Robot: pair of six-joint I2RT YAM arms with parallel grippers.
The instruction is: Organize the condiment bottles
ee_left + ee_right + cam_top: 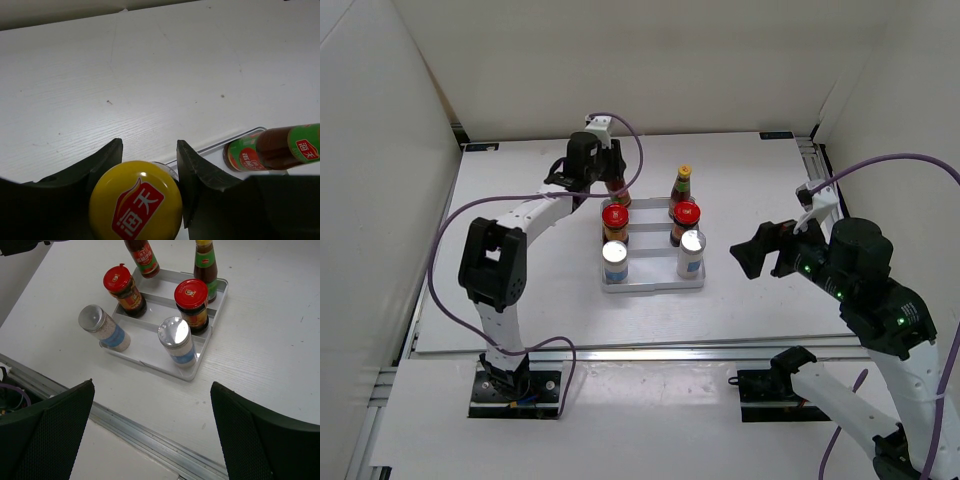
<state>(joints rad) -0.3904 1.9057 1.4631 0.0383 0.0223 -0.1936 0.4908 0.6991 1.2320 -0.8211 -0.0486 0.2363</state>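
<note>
I need to use my left gripper to stand the slim red-sauce bottle, now at the tray's back, up in the free back corner of the white tray [625, 216].
A flat white ridged tray [650, 284] holds five of the six condiment bottles, and my left gripper holds the other. Two silver-topped shakers [615, 256] [691, 245] stand in front, two red-lidded jars [614, 216] [686, 214] in the middle, and one slim red-sauce bottle [683, 186] at the back. My left gripper [149, 147] is over the tray's back left corner with a sauce bottle, its fingers closed below the yellow cap [136, 202]. The other sauce bottle [272, 147] shows to its right. My right gripper [152, 430] is open and empty, off the tray's front right corner [192, 375], apart from every bottle.
An aluminium rail [150, 437] runs along the table's front edge below my right gripper. White walls enclose the table on the left, back and right. My left arm [495, 265] stretches along the left of the tray.
</note>
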